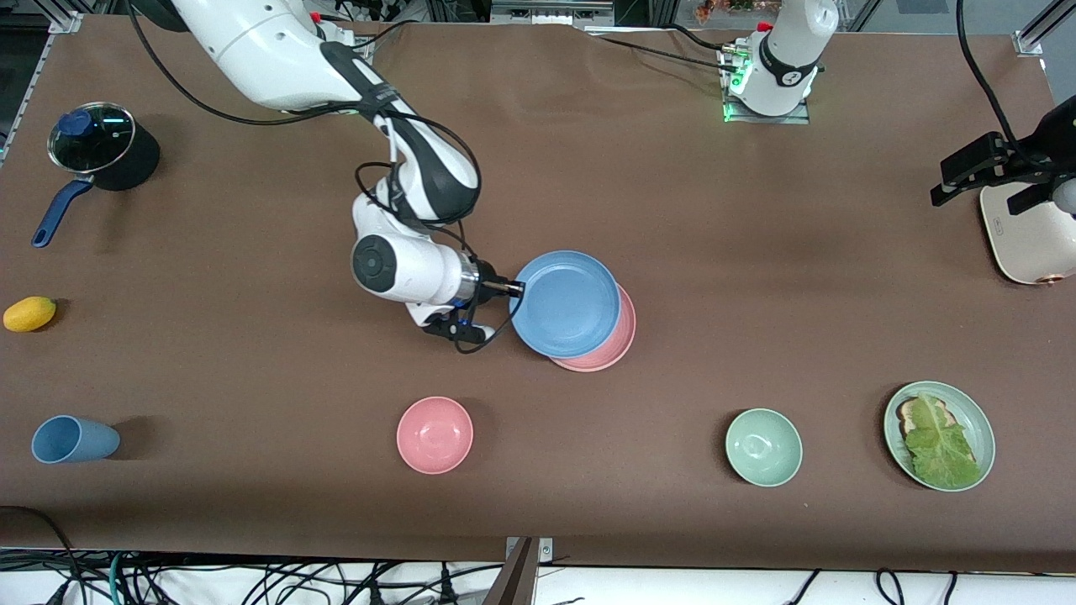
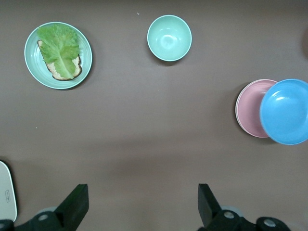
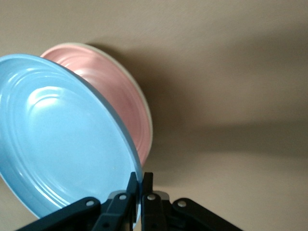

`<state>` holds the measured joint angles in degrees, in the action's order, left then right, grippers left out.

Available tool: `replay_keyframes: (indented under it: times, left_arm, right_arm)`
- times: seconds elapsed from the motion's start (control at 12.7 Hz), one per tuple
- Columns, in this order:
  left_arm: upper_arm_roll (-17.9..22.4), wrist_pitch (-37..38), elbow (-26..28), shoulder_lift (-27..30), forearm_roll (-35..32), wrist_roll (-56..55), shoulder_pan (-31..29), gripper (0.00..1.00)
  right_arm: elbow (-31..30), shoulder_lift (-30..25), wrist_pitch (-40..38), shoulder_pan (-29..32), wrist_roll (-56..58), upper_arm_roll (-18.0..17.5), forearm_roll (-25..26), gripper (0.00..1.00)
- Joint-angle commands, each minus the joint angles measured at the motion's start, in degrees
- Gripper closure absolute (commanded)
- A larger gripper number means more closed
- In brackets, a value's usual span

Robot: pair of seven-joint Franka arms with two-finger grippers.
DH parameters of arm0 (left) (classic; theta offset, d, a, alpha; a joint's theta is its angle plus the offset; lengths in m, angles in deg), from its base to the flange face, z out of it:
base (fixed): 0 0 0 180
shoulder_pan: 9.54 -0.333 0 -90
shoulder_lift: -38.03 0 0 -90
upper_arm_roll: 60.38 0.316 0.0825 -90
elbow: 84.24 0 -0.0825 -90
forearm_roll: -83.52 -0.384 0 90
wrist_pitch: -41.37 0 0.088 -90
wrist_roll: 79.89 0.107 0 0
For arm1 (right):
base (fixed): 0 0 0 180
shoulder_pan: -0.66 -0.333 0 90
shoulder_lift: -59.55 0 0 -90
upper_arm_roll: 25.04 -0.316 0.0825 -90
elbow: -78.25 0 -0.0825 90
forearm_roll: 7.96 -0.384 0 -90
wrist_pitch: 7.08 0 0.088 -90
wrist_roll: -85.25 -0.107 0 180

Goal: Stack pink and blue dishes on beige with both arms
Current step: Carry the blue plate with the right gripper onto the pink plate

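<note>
Next, I let go of the blue plate with my right gripper squarely on top of the pink plate (image 1: 582,318) (image 3: 98,108) that covers the beige plate.
My right gripper (image 1: 514,288) (image 3: 142,180) is shut on the rim of the blue plate (image 1: 565,302) (image 3: 57,144) and holds it tilted in the air. The blue plate hangs partly over the pink plate (image 1: 618,344) (image 3: 115,91) near the middle of the table. The pink plate has a beige plate under it. My left gripper (image 1: 979,189) (image 2: 143,190) waits open, with nothing between its fingers, over the left arm's end of the table. From there both the blue plate (image 2: 286,111) and the pink plate (image 2: 250,108) are in its view.
Nearer the front camera stand a pink bowl (image 1: 435,434), a green bowl (image 1: 763,447) and a green plate (image 1: 979,420) with bread and lettuce. A blue cup (image 1: 74,439), a yellow fruit (image 1: 29,313) and a lidded pot (image 1: 101,151) are at the right arm's end. A white appliance (image 1: 1030,239) sits under the left gripper.
</note>
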<state>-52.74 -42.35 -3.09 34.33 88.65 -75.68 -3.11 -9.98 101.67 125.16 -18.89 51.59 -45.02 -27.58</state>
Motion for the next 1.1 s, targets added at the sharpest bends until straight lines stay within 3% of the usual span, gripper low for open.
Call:
replay_keyframes:
  times: [0.0, 0.16, 0.47, 0.95, 1.03]
  left_arm:
    - [-0.43, 0.14, 0.33, 0.18, -0.38, 1.42, -0.46, 0.00]
    - [-0.43, 0.14, 0.33, 0.18, -0.38, 1.33, -0.11, 0.00]
    - [-0.52, 0.22, 0.50, 0.27, -0.30, 1.42, -0.11, 0.00]
    - [-0.43, 0.22, 0.51, 0.27, -0.30, 1.77, -0.37, 0.00]
    - [-0.43, 0.22, 0.51, 0.27, -0.30, 1.77, -0.37, 0.00]
  right_arm:
    - [0.69, 1.73, 1.88, -1.55, 0.17, 0.30, 0.89, 1.00]
    - [0.69, 2.87, 3.10, -1.63, 0.17, 0.30, 4.14, 1.00]
    - [1.04, 4.72, 8.29, -2.16, 0.34, 0.30, 4.33, 1.00]
    - [1.83, 6.13, 8.91, -3.04, 0.26, 0.30, 4.33, 1.00]
    - [1.83, 6.13, 8.91, -2.86, 0.17, 0.30, 4.33, 0.57]
